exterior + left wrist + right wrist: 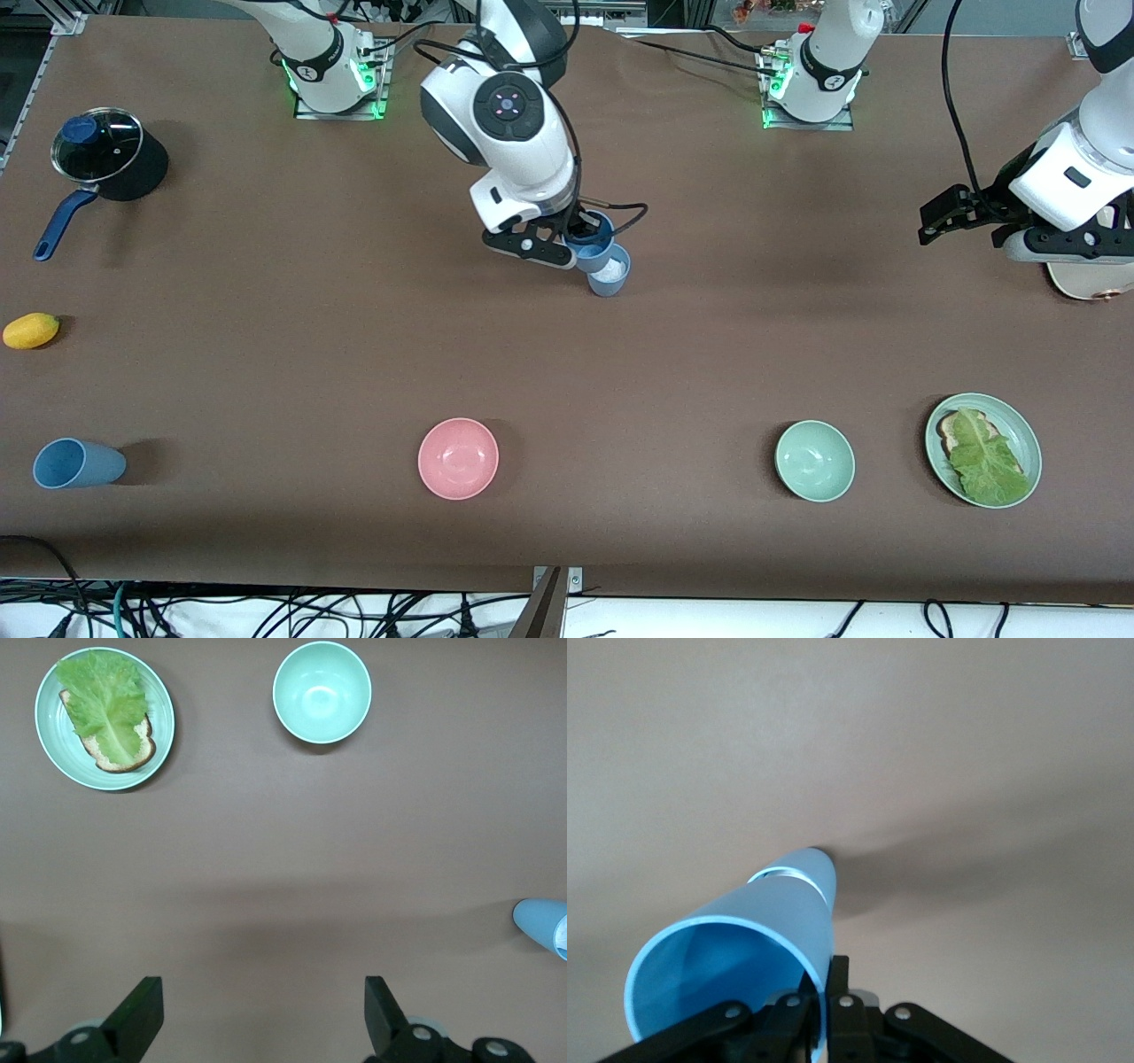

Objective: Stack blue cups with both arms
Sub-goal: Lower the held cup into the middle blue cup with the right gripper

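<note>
I need to move the blue cup in my right gripper over and lower it into the blue cup (610,259) (792,879) that is standing upright; it's too early to open my right gripper.
My right gripper (580,232) is shut on the rim of a bright sky blue cup (592,256) and holds it tilted, over the middle of the table. In the right wrist view, my right gripper (828,988) pinches the cup's wall (757,926). The cup's base is not yet in the mouth of a paler blue cup (613,280) that stands upright on the table (819,866). A duller blue cup (75,463) stands upright at the right arm's end, near the front camera. My left gripper (927,226) waits open and empty over the left arm's end (259,1019).
A pink bowl (458,458), a pale green bowl (815,461) (322,693) and a green plate with bread and lettuce (1026,439) (53,735) stand along the near edge. A lidded pot (97,155) and a yellow fruit (31,330) are at the right arm's end.
</note>
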Action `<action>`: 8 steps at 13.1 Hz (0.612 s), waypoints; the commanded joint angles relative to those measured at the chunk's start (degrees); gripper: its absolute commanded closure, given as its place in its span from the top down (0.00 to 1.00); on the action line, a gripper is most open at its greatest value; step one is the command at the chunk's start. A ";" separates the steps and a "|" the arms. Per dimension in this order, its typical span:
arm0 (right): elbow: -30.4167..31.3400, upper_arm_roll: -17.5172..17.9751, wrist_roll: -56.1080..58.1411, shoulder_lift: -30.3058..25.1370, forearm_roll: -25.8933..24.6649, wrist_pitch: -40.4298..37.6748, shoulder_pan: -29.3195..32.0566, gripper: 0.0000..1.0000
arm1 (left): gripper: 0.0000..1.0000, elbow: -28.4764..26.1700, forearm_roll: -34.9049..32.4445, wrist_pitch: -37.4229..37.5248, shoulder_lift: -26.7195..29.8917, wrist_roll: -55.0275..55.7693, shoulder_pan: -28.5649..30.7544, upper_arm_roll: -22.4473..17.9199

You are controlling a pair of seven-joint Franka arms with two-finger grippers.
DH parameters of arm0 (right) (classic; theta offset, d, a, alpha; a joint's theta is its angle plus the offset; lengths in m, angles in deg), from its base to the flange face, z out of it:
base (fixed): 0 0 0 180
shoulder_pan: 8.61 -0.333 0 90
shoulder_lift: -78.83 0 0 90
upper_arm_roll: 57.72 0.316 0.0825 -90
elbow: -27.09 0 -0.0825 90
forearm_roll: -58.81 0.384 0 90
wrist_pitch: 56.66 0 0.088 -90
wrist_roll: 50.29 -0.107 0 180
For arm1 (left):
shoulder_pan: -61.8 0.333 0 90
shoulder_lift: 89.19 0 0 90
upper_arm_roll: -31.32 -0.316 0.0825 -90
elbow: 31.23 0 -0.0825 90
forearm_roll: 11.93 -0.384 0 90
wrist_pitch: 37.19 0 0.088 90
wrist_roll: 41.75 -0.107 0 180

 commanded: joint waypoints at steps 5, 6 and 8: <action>-2.25 -1.03 -5.40 2.93 -2.47 -0.07 -4.26 0.00 | 1.00 1.71 0.25 1.37 -0.71 0.81 0.13 -0.01; -2.25 -1.03 -5.50 3.20 -2.56 0.28 -4.44 0.00 | 1.00 1.71 0.25 1.37 -0.71 0.81 0.22 -0.01; -2.25 -1.12 -5.50 3.55 -3.17 0.46 -4.53 0.00 | 1.00 1.80 0.25 1.37 -0.71 0.90 0.05 -0.01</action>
